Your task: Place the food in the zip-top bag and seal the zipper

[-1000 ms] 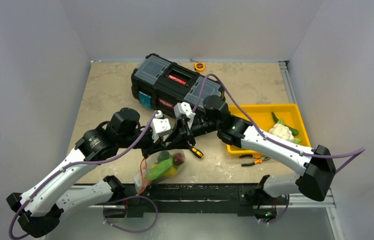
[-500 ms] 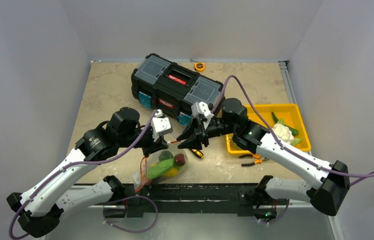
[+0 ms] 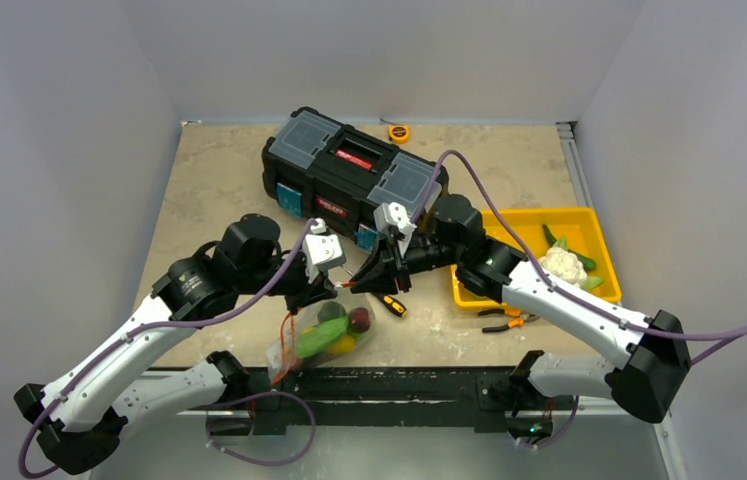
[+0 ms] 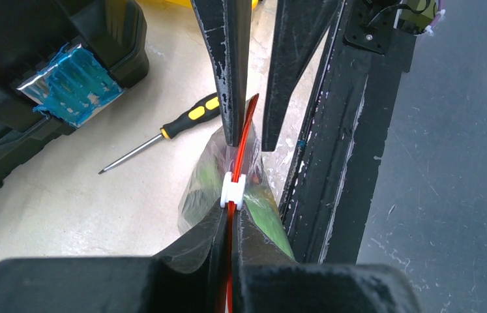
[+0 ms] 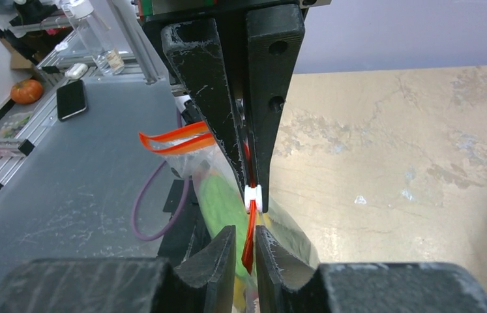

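Observation:
The orange-red zipper is pinched by my left gripper behind the white slider, so I will open that gripper and take the slider itself [image 4: 233,190] while my right gripper holds the zipper's end.
The clear zip-top bag [image 3: 329,330] hangs from my left gripper near the table's near edge with food in it: a green piece [image 3: 317,340], a red one [image 3: 357,320] and a yellow one. My left gripper [image 4: 233,212] is shut on the orange-red zipper [image 5: 248,244], right behind the white slider [image 4: 233,189]. My right gripper [image 5: 246,235] faces it. Its jaws stand a narrow gap apart, with the strip's free end between them. Beyond the left fingers the two zipper strips [image 5: 175,138] lie apart. A white cauliflower [image 3: 561,263] and green pieces lie in the yellow tray [image 3: 509,215].
A black toolbox [image 3: 349,170] stands behind both grippers. A screwdriver [image 3: 392,303] lies just under the right gripper, and orange-handled pliers [image 3: 504,318] lie in front of the tray. An orange tape measure [image 3: 399,132] sits at the back. The table's near-edge rail [image 4: 332,150] runs beside the bag.
My right gripper drew back to the right with wider jaws, then returned toward the left gripper and narrowed around the strip's end. The left gripper and the bag stayed put.

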You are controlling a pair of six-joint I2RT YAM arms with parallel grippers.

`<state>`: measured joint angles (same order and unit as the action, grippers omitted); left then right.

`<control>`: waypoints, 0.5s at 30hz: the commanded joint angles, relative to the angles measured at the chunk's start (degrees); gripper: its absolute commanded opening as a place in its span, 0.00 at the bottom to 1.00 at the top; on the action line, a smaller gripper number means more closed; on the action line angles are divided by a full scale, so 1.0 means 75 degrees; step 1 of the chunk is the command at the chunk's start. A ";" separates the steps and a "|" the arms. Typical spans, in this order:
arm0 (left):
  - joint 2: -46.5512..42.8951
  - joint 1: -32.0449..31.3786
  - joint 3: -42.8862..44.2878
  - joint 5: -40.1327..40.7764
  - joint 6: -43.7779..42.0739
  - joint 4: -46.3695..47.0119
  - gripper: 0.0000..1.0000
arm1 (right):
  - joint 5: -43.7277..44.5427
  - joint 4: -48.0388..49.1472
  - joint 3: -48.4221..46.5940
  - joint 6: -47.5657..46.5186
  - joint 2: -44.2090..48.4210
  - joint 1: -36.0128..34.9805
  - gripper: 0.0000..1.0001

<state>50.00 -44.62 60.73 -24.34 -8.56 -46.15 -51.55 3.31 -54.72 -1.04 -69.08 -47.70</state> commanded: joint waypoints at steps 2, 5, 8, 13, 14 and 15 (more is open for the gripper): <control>-0.0008 0.0055 0.0034 -0.0264 0.0039 0.0465 0.00 | 0.0083 0.0386 -0.0170 0.0078 -0.0046 -0.0003 0.14; 0.0013 0.0061 0.0036 -0.0267 0.0038 0.0465 0.00 | 0.0224 0.0480 -0.0135 0.0091 -0.0058 -0.0003 0.06; -0.0021 0.0053 0.0044 -0.0351 0.0097 0.0492 0.00 | 0.0291 0.0559 -0.0094 0.0092 -0.0069 -0.0011 0.00; -0.0113 0.0058 0.0078 0.0106 0.0524 0.0624 0.34 | 0.1063 0.0741 0.0075 0.0726 -0.0091 -0.0023 0.00; -0.0156 0.0063 0.0066 0.0166 0.0665 0.0690 0.45 | 0.1190 0.0742 0.0096 0.0811 -0.0084 -0.0016 0.00; -0.0211 0.0066 0.0054 0.0184 0.0794 0.0754 0.54 | 0.1267 0.0761 0.0110 0.0879 -0.0077 -0.0013 0.00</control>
<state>50.02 -44.62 60.73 -24.16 -6.50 -45.19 -47.00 5.43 -54.43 1.65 -69.52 -47.70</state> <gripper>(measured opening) 0.401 0.007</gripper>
